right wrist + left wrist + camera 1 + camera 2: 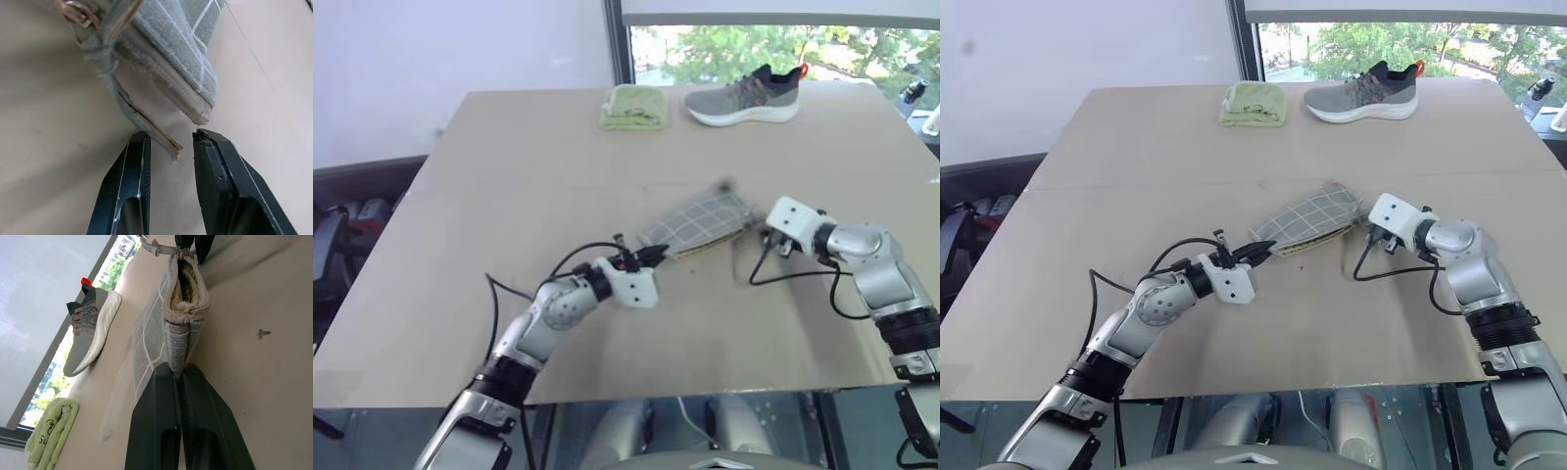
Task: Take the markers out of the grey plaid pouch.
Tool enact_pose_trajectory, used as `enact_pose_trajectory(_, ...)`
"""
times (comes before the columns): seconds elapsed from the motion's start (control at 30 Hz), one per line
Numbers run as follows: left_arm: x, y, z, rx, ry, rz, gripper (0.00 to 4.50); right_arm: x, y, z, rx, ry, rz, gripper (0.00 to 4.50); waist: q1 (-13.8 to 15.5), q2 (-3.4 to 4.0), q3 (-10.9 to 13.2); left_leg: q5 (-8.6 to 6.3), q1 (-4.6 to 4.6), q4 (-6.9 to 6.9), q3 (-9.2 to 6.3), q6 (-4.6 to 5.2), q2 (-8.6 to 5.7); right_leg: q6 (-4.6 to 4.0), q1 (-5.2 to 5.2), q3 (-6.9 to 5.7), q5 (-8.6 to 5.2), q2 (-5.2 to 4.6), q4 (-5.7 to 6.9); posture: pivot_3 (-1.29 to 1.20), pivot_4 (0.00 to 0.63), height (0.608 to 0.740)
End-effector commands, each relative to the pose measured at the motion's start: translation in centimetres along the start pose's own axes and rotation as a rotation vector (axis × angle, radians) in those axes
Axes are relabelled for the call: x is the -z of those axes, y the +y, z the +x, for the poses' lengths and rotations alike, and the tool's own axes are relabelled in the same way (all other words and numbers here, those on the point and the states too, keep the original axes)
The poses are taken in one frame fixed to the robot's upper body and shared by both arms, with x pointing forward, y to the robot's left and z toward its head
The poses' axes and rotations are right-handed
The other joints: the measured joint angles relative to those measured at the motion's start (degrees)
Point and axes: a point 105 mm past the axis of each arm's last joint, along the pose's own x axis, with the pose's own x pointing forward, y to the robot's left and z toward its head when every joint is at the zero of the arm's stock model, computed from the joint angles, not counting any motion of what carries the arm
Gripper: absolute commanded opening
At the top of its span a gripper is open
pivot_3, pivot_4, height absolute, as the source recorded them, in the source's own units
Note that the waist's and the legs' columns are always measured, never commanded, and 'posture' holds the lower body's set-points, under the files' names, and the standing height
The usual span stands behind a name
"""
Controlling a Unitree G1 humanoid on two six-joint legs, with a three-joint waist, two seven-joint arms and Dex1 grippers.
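The right gripper's open fingers straddle only the frayed tip of the pull strap, so the robot should back off, turn and pinch the strap at its copper ring (80, 13).
The grey plaid pouch (698, 221) lies at a slant in the middle of the table. My left gripper (658, 254) is shut on its near left end, and in the left wrist view the fingers (166, 421) pinch the fabric. The pouch's top seam (186, 281) gapes a little. A pale strip shows inside, lining or marker I cannot tell, and the markers are otherwise hidden. My right gripper (171, 139) is at the far right end and stands open. The frayed tip of the pouch's pull strap (164, 139) hangs loose between its fingers.
A grey sneaker (744, 96) and a folded yellow-green cloth (634, 108) sit at the far edge of the tan table (489, 196). Black cables loop from both wrists over the tabletop near the pouch.
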Motion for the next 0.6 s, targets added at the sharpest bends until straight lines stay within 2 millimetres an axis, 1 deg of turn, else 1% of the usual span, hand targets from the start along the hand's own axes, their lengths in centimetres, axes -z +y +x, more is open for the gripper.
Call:
enact_pose_trajectory(0.03, -0.5, 0.9, 0.2, -0.03, -0.029, 0.002, 0.0, -1.8, 0.5, -0.1, -0.021, -0.081, -0.03, 1.13, 0.0, 0.0, 0.0, 0.0, 0.0, 0.0, 0.0, 0.0, 0.0, 0.0, 0.0, 0.0, 0.0, 0.0, 0.0, 0.0, 0.15, 0.74)
enact_pose_trajectory(0.1, -0.5, 0.9, 0.2, -0.029, -0.028, 0.002, 0.0, -2.4, 0.9, -0.2, -0.049, -0.117, -0.058, 0.6, 0.01, 0.0, 0.0, 0.0, 0.0, 0.0, 0.0, 0.0, 0.0, 0.0, 0.0, 0.0, 0.0, -0.01, 0.0, 0.0, 0.15, 0.74)
enact_pose_trajectory(0.13, -0.5, 0.9, 0.2, -0.029, -0.028, 0.002, 0.0, -2.6, 1.1, -0.2, -0.058, -0.127, -0.071, 0.16, 0.0, 0.0, 0.0, 0.0, 0.0, 0.0, 0.0, 0.0, 0.0, 0.0, 0.0, 0.0, 0.0, -0.02, -0.01, 0.0, 0.15, 0.74)
enact_pose_trajectory(0.17, -0.4, 0.9, 0.2, -0.029, -0.027, 0.003, 0.0, -2.8, 1.3, -0.2, -0.068, -0.137, -0.086, 0.03, 0.02, 0.0, 0.0, 0.0, 0.0, 0.0, 0.01, 0.0, 0.0, 0.0, 0.0, 0.0, 0.0, -0.03, -0.01, 0.0, 0.15, 0.74)
enact_pose_trajectory(0.3, -0.3, 1.0, 0.2, -0.031, -0.027, 0.003, 0.0, -2.9, 1.3, -0.2, -0.071, -0.148, -0.102, 0.03, 0.09, 0.0, 0.0, 0.0, 0.0, 0.0, 0.0, 0.0, -0.01, 0.0, 0.0, -0.02, 0.0, 0.0, -0.02, 0.0, 0.15, 0.74)
enact_pose_trajectory(0.37, -0.4, 0.9, 0.3, -0.03, -0.03, 0.003, 0.0, -2.4, 0.8, -0.4, -0.051, -0.135, -0.101, 0.03, 0.09, 0.0, 0.0, 0.0, 0.0, 0.0, -0.01, 0.0, -0.01, 0.0, 0.0, -0.02, 0.0, 0.0, -0.01, 0.0, 0.15, 0.74)
enact_pose_trajectory(0.5, -0.4, 0.9, 0.3, -0.029, -0.031, 0.003, 0.0, -0.6, -1.5, -1.3, 0.053, -0.075, -0.062, 0.03, 0.12, 0.0, 0.0, 0.0, 0.0, 0.0, 0.0, 0.0, -0.01, 0.0, 0.0, -0.02, 0.0, 0.0, -0.01, 0.0, 0.15, 0.74)
enact_pose_trajectory(0.6, -0.4, 0.9, 0.2, -0.03, -0.029, 0.003, 0.0, 0.9, -3.6, -2.3, 0.152, -0.051, 0.055, 0.03, 0.17, 0.0, 0.0, 0.0, -0.01, 0.0, -0.01, 0.0, -0.01, 0.0, 0.0, -0.02, 0.0, 0.0, -0.02, 0.0, 0.15, 0.74)
